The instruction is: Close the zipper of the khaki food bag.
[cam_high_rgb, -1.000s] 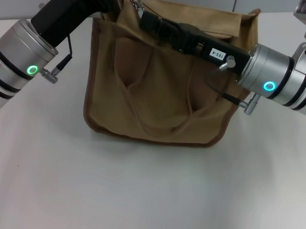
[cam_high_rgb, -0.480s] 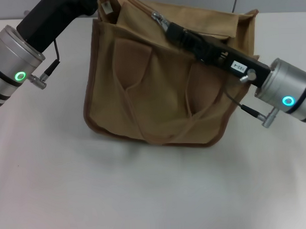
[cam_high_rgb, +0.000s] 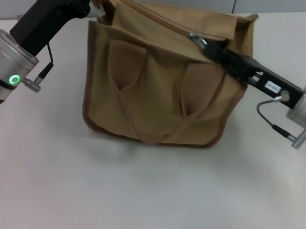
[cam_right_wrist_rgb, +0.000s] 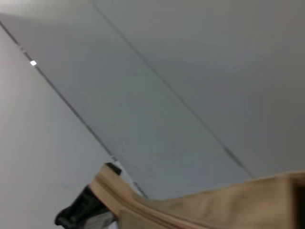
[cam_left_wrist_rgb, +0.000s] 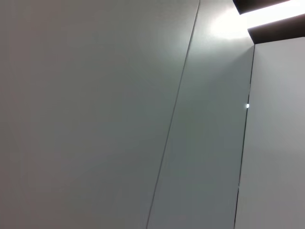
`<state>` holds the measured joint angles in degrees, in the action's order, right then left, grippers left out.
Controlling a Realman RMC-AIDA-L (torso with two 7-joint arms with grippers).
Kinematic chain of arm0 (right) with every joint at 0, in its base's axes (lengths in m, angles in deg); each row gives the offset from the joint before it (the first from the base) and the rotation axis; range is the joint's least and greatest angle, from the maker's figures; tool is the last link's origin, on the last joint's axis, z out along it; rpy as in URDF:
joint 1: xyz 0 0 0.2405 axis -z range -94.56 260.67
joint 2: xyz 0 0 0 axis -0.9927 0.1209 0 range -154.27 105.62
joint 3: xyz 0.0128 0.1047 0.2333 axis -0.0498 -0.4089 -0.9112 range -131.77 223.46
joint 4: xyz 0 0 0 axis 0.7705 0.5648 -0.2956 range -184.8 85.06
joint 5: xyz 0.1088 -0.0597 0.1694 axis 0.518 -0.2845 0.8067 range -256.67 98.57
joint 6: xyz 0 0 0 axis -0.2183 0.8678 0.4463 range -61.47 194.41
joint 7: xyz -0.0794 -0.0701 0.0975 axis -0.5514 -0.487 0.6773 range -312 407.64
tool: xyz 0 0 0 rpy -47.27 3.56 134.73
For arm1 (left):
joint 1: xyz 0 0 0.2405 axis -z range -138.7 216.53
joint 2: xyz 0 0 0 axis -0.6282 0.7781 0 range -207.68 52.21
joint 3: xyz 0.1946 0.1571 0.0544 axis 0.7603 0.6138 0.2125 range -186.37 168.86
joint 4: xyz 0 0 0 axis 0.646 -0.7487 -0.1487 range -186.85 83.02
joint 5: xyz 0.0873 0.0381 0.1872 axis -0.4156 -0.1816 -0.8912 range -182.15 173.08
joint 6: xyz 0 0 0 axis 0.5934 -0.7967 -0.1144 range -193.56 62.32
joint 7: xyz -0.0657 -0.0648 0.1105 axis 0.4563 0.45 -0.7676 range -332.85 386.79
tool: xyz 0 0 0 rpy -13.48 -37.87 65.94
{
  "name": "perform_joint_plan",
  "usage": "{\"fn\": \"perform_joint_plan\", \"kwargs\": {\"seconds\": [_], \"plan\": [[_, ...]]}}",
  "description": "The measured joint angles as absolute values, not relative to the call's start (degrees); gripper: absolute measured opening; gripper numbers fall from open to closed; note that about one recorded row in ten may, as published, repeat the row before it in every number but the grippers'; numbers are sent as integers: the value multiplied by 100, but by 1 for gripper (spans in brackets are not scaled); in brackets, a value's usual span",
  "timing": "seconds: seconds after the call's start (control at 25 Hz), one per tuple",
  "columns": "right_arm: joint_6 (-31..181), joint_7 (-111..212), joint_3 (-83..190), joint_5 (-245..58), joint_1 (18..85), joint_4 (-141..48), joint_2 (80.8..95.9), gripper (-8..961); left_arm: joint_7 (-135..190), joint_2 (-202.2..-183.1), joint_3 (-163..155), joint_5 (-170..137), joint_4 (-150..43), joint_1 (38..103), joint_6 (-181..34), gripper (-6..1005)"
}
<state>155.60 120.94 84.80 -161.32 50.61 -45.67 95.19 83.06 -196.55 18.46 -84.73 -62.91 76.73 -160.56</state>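
Note:
Next, my right gripper lets go of the silver pull tab on the bag's top near the corner (cam_high_rgb: 223, 44) that is opposite my left gripper.
The khaki food bag (cam_high_rgb: 157, 94) stands upright on the white table, its looped handles hanging down its front. The tan zipper (cam_high_rgb: 159, 18) runs along the bag's top. My right gripper (cam_high_rgb: 200, 42) is at the top of the bag, right of its middle, shut on the silver pull tab (cam_high_rgb: 194, 37). My left gripper (cam_high_rgb: 96, 7) is at the bag's top left corner, shut on the fabric end there. The right wrist view shows the bag's top edge (cam_right_wrist_rgb: 200, 205) and the dark left gripper (cam_right_wrist_rgb: 83, 210) at its far end. The left wrist view shows wall panels and a bright light.
The white table (cam_high_rgb: 146, 195) spreads in front of and beside the bag. The left arm (cam_high_rgb: 20, 54) comes in from the upper left and the right arm (cam_high_rgb: 288, 99) from the right. A grey wall stands behind the table.
My right gripper has moved to the right along the bag's top with the pull tab, from near the left end to past the middle. The left arm has shifted slightly left.

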Motion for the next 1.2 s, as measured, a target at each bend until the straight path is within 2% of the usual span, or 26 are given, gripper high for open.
{"fn": "perform_joint_plan", "kwargs": {"seconds": [0.72, 1.04, 1.2], "plan": [[16096, 12056, 7963, -16106, 5755, -4133, 9512, 21, 8306, -19657, 1841, -8471, -6296, 7593, -16022, 44], [16295, 11093, 7909, -16102, 5696, -4349, 9535, 60, 8413, -19656, 1784, -8432, -6298, 7559, -15998, 57], [16286, 10977, 7897, -16100, 5642, -4428, 9537, 210, 8704, -19647, 1719, -8211, -6300, 7496, -16089, 63]]}}
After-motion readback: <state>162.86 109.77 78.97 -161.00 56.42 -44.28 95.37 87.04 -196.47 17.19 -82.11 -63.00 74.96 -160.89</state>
